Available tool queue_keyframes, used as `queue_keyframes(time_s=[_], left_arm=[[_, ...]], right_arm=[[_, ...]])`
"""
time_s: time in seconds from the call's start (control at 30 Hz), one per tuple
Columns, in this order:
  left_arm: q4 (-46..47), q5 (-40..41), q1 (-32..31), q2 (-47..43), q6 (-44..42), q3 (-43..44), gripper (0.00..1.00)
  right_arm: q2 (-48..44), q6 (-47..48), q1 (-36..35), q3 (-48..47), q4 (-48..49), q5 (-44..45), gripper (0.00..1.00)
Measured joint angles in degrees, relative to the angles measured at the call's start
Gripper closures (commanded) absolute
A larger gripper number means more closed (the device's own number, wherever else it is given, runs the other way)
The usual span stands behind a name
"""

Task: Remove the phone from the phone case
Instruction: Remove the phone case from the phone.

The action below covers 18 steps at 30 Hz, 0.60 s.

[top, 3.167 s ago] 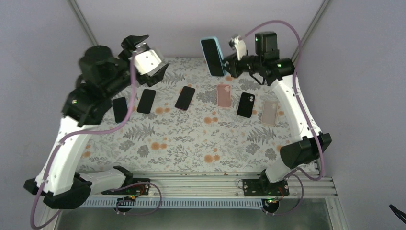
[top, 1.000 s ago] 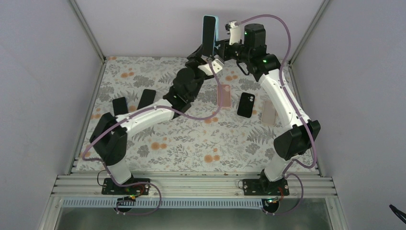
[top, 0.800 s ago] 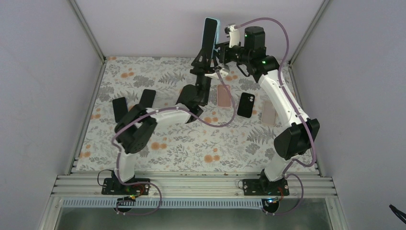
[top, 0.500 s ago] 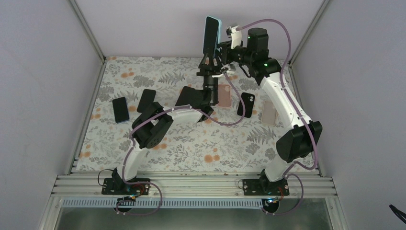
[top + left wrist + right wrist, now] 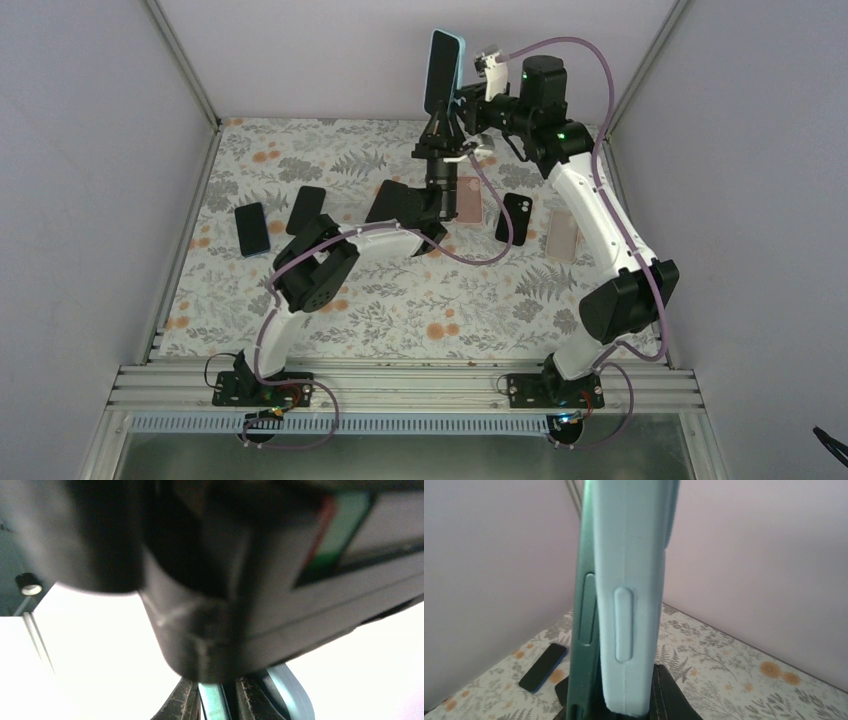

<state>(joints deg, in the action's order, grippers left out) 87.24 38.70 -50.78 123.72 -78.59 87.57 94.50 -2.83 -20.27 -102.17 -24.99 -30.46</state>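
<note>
My left gripper has the teal-edged phone. It will put it down on the floral table before the gap [image 5: 347,257] between the black phones.
The light-blue phone case [image 5: 459,50] stands upright high above the back of the table, with the dark phone [image 5: 438,75] in it. My right gripper [image 5: 468,92] is shut on the case from the right side. From below, my left gripper [image 5: 438,128] is closed on the phone's lower end. In the right wrist view the teal phone [image 5: 584,620] stands slightly apart from the case [image 5: 629,605] along one side; my right gripper [image 5: 624,707] holds them at the bottom. In the left wrist view my fingers [image 5: 182,705] flank the teal phone edge [image 5: 212,702], with the case [image 5: 295,695] beside it.
On the floral table lie a blue-edged phone [image 5: 252,228], a black phone [image 5: 306,210], another black phone [image 5: 388,200] partly under my left arm, a pink case [image 5: 467,200], a black case [image 5: 514,218] and a beige case [image 5: 563,235].
My left arm swung from the table's left to under the raised phone, and its jaws closed on the lower end. The right arm held the case up, shifting slightly towards the back of the table.
</note>
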Motion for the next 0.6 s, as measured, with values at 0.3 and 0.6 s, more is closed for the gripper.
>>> queue_keyframes(time_s=[0.3, 0.6], left_arm=[[-37.22, -1.4, 1.05, -21.77, 20.26, -9.51, 0.98], [-68.02, 1.77, 6.6, -44.54, 22.49, -19.3, 0.98]], right_arm=[[-3.48, 6.56, -2.8, 2.34, -5.11, 22.64, 0.97], [-3.1, 20.72, 1.81, 6.78, -19.06, 35.47, 0.97]])
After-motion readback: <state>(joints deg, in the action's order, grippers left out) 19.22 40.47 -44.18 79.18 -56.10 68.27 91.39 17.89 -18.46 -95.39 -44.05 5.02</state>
